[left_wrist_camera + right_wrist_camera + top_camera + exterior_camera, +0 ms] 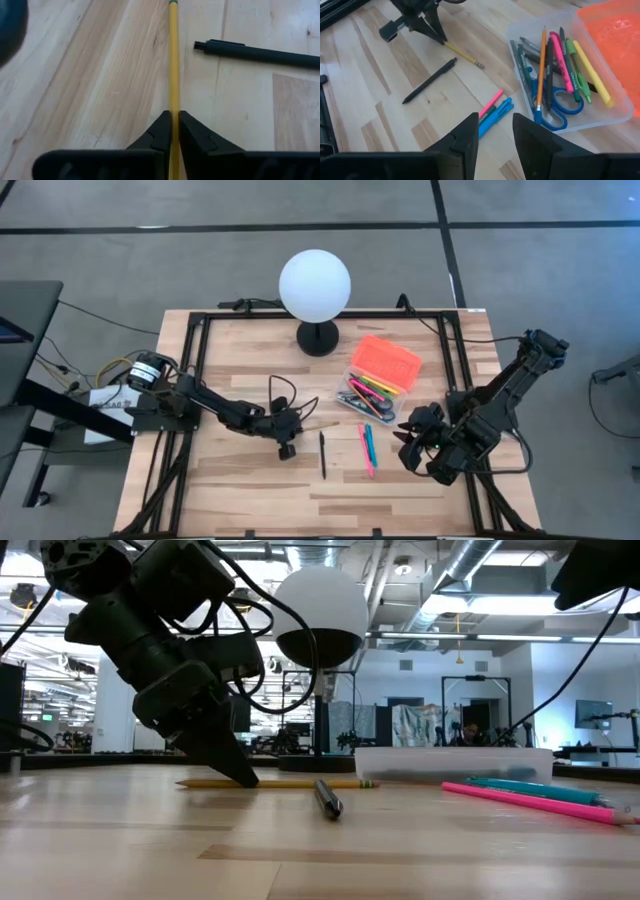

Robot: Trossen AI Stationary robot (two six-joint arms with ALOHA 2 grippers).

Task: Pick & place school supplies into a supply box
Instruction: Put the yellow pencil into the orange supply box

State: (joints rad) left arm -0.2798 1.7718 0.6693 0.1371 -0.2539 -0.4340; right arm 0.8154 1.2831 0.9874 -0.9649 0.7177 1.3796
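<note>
The yellow pencil is pinched toward its pointed end in my left gripper, leaving the eraser side long, so next I open and take the pencil's middle [284, 784] before lifting.
My left gripper [288, 432] is low over the table's middle, shut on a yellow pencil [173, 60] that lies on the wood [300, 783]. A black pen [323, 454] lies just right of it. A pink and a blue marker [366, 448] lie side by side farther right. The clear supply box [375, 395] stands open with its orange lid [387, 362] folded back. It holds blue-handled scissors [555, 107] and several pens and markers. My right gripper [494, 131] hovers open near the table's right edge [415, 442], to the right of the two markers. My left gripper pinches the pencil's shaft [173, 117] between its two fingers [238, 776], about a third of the way from the pointed end. The fingers slant down from above and from the table's left. The pencil runs on forward between them, and its eraser end [479, 65] rests on the table.
A white globe lamp [315, 290] on a black foot stands at the far middle, just left of the box. A black frame [200, 370] runs around the table top. Bare wood lies along the near edge [300, 500].
</note>
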